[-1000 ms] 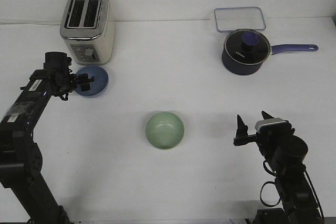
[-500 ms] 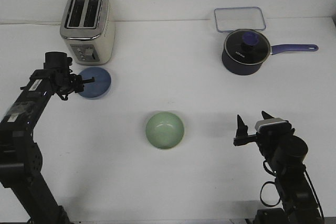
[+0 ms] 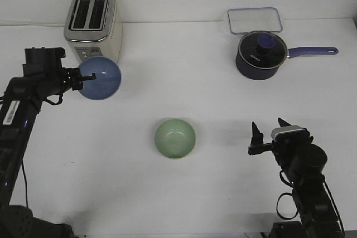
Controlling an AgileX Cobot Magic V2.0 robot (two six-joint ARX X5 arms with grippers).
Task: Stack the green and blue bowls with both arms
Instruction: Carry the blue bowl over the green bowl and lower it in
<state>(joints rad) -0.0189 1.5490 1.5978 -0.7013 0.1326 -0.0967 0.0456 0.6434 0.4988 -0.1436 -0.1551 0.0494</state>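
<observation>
Next, my left gripper lets go of the pale blue bowl inside the pale green bowl (image 3: 175, 138), so that the two bowls end up stacked together.
The pale blue bowl (image 3: 100, 78) hangs in the air in front of the toaster, tilted with its inside facing the camera. My left gripper (image 3: 81, 79) is shut on its left rim and holds it up. The pale green bowl (image 3: 175, 137) sits upright on the white table near the middle, well to the right of and nearer than the blue bowl. My right gripper (image 3: 270, 132) is open and empty, low over the table to the right of the green bowl.
A silver toaster (image 3: 92, 26) stands at the back left, just behind the lifted bowl. A dark navy saucepan (image 3: 261, 55) with a purple handle and a clear lidded container (image 3: 254, 20) stand at the back right.
My left gripper has lifted the blue bowl off the table and tilted it toward the camera; the left arm has drawn up and back. The green bowl and right arm have not moved.
</observation>
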